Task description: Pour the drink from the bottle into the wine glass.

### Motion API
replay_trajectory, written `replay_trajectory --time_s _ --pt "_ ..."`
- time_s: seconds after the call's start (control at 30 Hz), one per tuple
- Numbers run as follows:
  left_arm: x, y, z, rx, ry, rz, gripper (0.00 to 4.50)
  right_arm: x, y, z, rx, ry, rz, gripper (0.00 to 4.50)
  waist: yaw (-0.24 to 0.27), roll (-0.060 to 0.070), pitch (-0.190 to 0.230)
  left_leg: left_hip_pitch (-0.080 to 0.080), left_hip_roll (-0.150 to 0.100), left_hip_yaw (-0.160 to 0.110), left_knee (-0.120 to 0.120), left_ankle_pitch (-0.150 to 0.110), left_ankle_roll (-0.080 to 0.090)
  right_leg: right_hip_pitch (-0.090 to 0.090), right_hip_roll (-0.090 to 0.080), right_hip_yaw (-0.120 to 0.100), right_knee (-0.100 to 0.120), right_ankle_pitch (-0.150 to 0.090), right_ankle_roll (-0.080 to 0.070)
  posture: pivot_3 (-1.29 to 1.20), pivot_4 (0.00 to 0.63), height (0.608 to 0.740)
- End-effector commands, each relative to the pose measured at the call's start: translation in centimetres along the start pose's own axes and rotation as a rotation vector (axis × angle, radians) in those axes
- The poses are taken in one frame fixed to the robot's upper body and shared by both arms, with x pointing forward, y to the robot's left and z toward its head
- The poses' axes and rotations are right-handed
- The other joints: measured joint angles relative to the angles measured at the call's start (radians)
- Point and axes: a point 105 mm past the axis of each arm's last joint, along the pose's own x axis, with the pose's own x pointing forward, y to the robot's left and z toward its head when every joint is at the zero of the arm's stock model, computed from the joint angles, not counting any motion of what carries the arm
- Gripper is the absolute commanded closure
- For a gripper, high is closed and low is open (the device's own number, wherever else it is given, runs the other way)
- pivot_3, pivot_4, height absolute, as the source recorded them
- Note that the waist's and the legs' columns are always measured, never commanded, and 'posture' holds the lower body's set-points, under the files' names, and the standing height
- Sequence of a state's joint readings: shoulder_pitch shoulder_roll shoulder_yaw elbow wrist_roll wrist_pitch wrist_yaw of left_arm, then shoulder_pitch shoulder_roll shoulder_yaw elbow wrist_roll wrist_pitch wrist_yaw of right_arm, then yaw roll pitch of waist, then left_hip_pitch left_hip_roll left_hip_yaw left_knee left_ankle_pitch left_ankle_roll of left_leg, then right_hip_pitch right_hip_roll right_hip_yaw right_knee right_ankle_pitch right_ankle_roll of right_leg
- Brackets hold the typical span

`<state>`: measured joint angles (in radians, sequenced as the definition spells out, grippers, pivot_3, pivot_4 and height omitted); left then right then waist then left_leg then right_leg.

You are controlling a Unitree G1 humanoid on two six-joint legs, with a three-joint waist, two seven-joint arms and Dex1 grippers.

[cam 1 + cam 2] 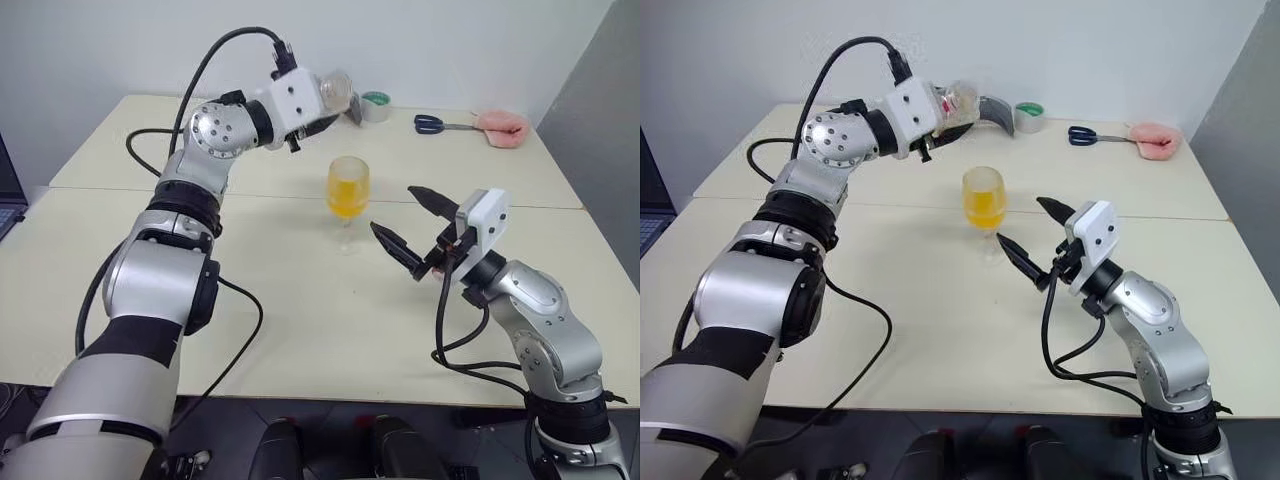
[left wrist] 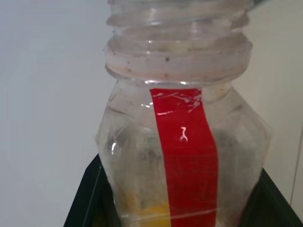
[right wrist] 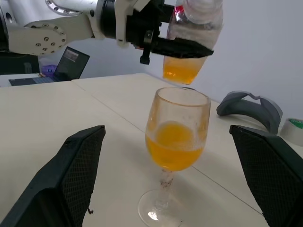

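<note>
The robot's left gripper needs to set the bottle down just short of the seam, on the laptop side of the wine glass (image 1: 258,230).
My left gripper (image 1: 322,112) is shut on the bottle (image 1: 336,91), holding it in the air above and just behind the wine glass (image 1: 347,192). The bottle is clear with a red stripe (image 2: 187,156) and an uncapped threaded neck (image 2: 177,47). A little orange drink (image 3: 182,71) lies in its lower end. The wine glass stands upright on the table, its bowl about half full of orange drink (image 3: 174,149). My right gripper (image 1: 393,210) hovers open just right of the glass, its fingertips pointing toward it and not touching.
At the table's far edge lie a roll of tape (image 1: 376,105), blue-handled scissors (image 1: 432,123), a pink cloth (image 1: 502,128) and a grey curved holder (image 1: 995,110). A laptop (image 1: 8,190) sits at the far left. A seam (image 1: 520,204) crosses the tabletop behind the glass.
</note>
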<state>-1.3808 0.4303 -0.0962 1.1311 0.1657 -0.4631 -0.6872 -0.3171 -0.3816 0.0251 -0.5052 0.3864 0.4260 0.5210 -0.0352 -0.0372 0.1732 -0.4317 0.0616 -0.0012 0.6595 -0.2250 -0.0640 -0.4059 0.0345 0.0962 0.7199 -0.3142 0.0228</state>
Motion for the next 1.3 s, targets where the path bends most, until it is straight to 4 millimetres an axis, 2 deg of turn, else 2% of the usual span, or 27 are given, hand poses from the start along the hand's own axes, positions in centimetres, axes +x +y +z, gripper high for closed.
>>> replay_trajectory --time_s 0.03,0.13,0.23,0.33,0.47,0.73,1.03,1.3 --pt "-1.1 3.2 1.1 -0.129 -0.048 0.165 2.70 -0.2 0.8 1.4 -0.014 -0.050 0.041 0.00 -0.001 0.000 0.000 0.000 0.000 0.000 0.000 0.000 0.000 0.000 0.000 0.000 0.000 0.000 0.000 0.00 0.150 0.740" --pt "-3.1 4.5 -1.2 -0.275 0.008 0.326 2.70 -0.5 1.3 1.3 -0.011 -0.034 0.097 0.00 -0.001 0.000 0.000 0.000 0.000 -0.001 0.002 0.000 0.000 0.000 0.000 0.000 0.002 0.000 0.000 0.00 0.150 0.740" --pt "-5.6 4.8 -3.7 -0.392 0.079 0.455 2.70 -1.1 1.9 1.2 -0.006 -0.016 0.157 0.00 -0.004 0.001 0.000 0.000 0.001 -0.001 0.002 0.000 0.000 0.001 0.000 0.000 0.003 0.000 0.000 0.00 0.150 0.740" --pt "-7.9 4.2 -5.9 -0.442 0.150 0.527 2.70 -1.5 2.6 1.1 -0.001 -0.004 0.214 0.00 -0.004 0.001 0.000 0.000 0.001 -0.002 0.003 0.000 0.000 0.001 0.000 -0.001 0.004 0.000 0.000 0.00 0.150 0.740" --pt "-10.2 2.2 -8.1 -0.550 0.186 0.566 2.70 -2.1 3.2 0.6 -0.003 0.020 0.283 0.00 0.002 0.000 0.000 0.000 0.001 -0.002 0.003 0.000 0.000 0.001 0.000 -0.001 0.004 0.000 0.000 0.00 0.150 0.740" --pt "-10.3 -2.3 -9.5 -0.657 0.154 0.478 2.70 -1.7 2.4 0.1 0.020 0.021 0.258 0.00 0.005 0.000 -0.001 0.001 0.000 -0.003 0.005 0.000 0.000 0.002 0.000 -0.002 0.004 0.000 0.001 0.00 0.150 0.740" --pt "-9.7 -4.2 -10.7 -0.702 0.127 0.448 2.70 -1.6 2.0 0.2 0.030 0.026 0.219 0.00 0.004 0.000 -0.001 0.001 0.000 -0.004 0.004 0.000 0.000 0.002 0.000 -0.002 0.004 0.000 0.001 0.00 0.150 0.740" --pt "-9.6 -5.0 -12.5 -0.738 0.172 0.471 2.70 -1.7 2.1 0.4 0.027 0.029 0.210 0.00 0.004 0.000 -0.001 0.001 0.000 -0.003 0.004 0.000 0.000 0.002 0.001 -0.002 0.004 0.000 0.001 0.00 0.150 0.740"
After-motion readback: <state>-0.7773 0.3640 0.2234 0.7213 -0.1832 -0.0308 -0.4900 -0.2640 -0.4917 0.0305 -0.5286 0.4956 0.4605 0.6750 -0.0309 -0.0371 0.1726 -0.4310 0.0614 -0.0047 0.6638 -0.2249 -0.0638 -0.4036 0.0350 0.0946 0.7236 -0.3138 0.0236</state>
